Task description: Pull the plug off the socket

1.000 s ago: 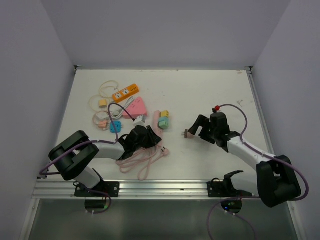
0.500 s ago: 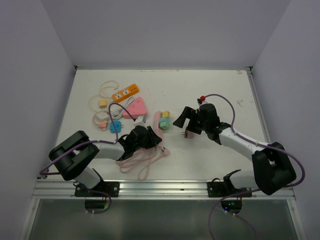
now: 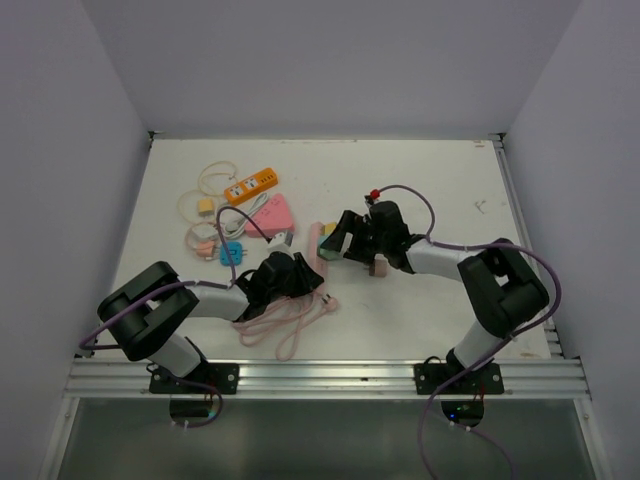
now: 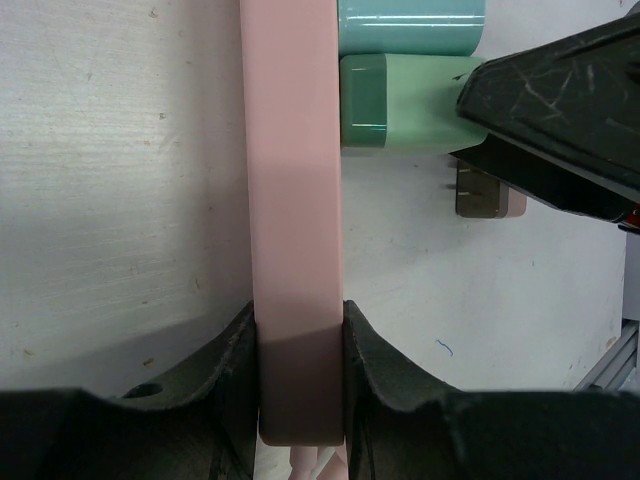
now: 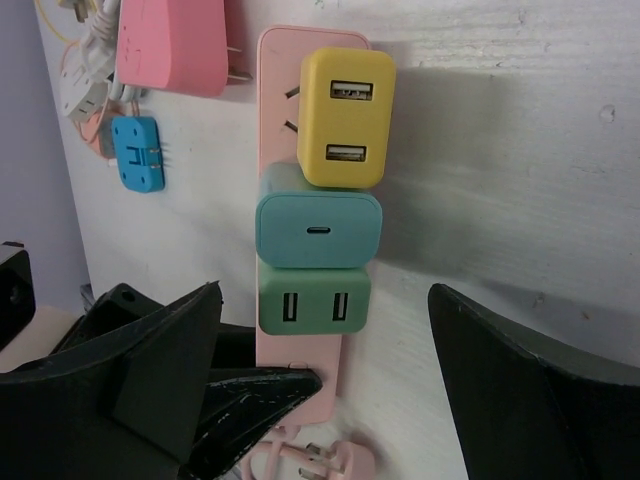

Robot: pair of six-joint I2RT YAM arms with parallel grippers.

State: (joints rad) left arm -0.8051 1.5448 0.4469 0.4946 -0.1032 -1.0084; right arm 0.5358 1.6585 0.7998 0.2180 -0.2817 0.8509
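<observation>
My left gripper, on the strip's near end away from the green charger, should take the strip closer to that charger (image 4: 297, 235) before my right gripper pulls.
A pink power strip (image 4: 295, 180) lies on the table with a yellow charger (image 5: 347, 118), a teal charger (image 5: 318, 230) and a green charger (image 5: 315, 300) plugged into it. My left gripper (image 4: 296, 340) is shut on the strip's near end, also seen in the top view (image 3: 298, 270). My right gripper (image 5: 330, 385) is open, its fingers wide on either side of the green charger and not touching it. In the top view the right gripper (image 3: 338, 243) hovers at the chargers (image 3: 328, 240). A loose pink plug (image 3: 378, 268) lies on the table just right of the strip.
An orange power strip (image 3: 250, 185), a pink adapter (image 3: 272, 212), a blue adapter (image 3: 231, 253) and coiled cords lie at the back left. The strip's pink cable (image 3: 285, 320) loops near the left arm. The walls stand close on both sides.
My right gripper has moved left from the table's right middle, past the loose pink plug, to the chargers on the strip. The left gripper and strip have not moved.
</observation>
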